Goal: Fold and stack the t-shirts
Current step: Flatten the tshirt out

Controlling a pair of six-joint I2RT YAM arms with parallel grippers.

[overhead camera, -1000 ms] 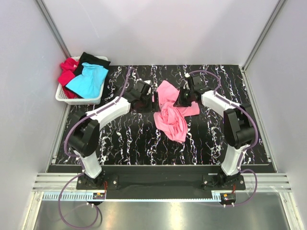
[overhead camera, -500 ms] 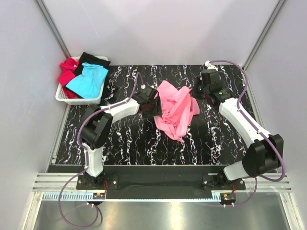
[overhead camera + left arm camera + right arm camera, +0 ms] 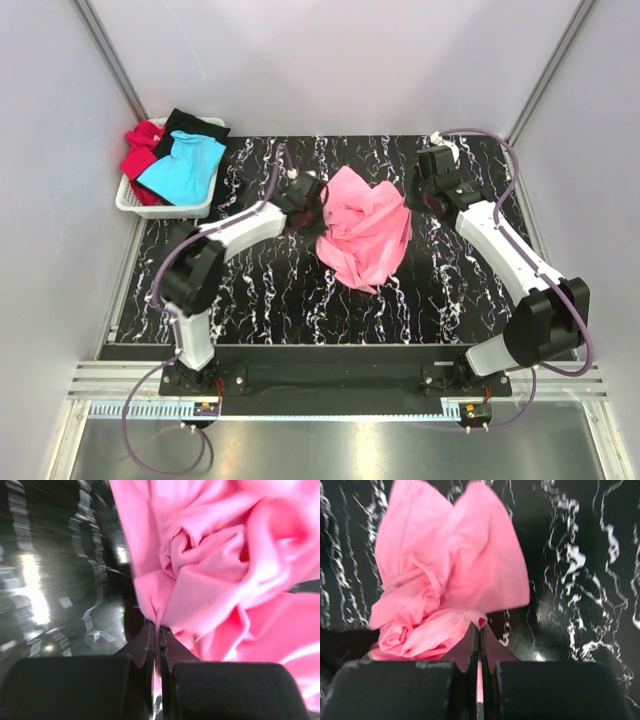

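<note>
My left gripper is to release the pink t-shirt on the middle of the black marbled table (image 3: 326,243), spread out toward the basket.
A crumpled pink t-shirt (image 3: 365,232) lies partly on the middle of the black marbled table, between both arms. My left gripper (image 3: 316,212) is shut on a pinch of its left edge; the wrist view shows pink cloth (image 3: 210,575) squeezed between the jaws at the left gripper (image 3: 157,630). My right gripper (image 3: 418,203) is shut on the shirt's right edge, with a pink fold (image 3: 445,580) caught between the jaws at the right gripper (image 3: 480,630). The turquoise t-shirt (image 3: 184,166), red t-shirt (image 3: 141,148) and black t-shirt (image 3: 195,124) lie heaped in the basket.
A white plastic basket (image 3: 163,208) stands at the table's back left corner. Grey walls with metal corner posts close in the table (image 3: 270,300) on three sides. Both arm bases sit at the near edge.
My left gripper has closed on the pink shirt's left edge. My right arm swung out to the right with its edge, pulling the shirt wider and partly off the table.
</note>
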